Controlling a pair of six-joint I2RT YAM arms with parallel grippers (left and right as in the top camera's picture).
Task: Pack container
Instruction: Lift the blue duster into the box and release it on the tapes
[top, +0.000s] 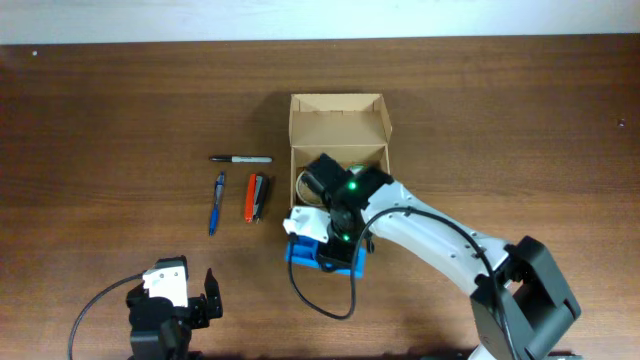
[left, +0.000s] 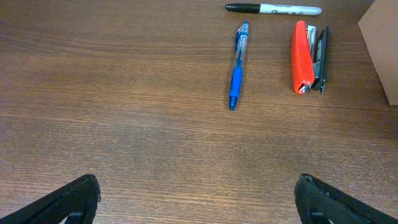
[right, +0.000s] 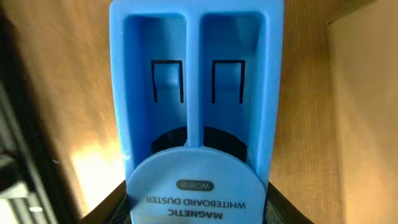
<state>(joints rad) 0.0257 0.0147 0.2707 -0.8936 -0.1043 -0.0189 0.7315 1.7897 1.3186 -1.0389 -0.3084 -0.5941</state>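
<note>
The blue magnetic whiteboard duster, now at the box's near edge, will be set down by my right gripper inside the tan cardboard container (top: 333, 177) against its lid-side.
The tan cardboard container (top: 337, 120) stands open at the table's middle, its flap lid folded back. My right gripper (top: 340, 235) is at the box's near edge, shut on a blue magnetic whiteboard duster (top: 300, 252). In the right wrist view the duster (right: 196, 93) fills the frame between my fingers (right: 198, 208), and a cardboard wall (right: 367, 112) is at the right. My left gripper (top: 190, 287) is open and empty near the front left edge; in the left wrist view its fingers (left: 198, 199) are spread over bare wood.
Left of the box lie a black marker (top: 241, 158), a blue pen (top: 216, 203) and an orange stapler (top: 257, 197). The left wrist view shows the marker (left: 273, 9), the pen (left: 237, 67), the stapler (left: 303, 57) and the box corner (left: 382, 50).
</note>
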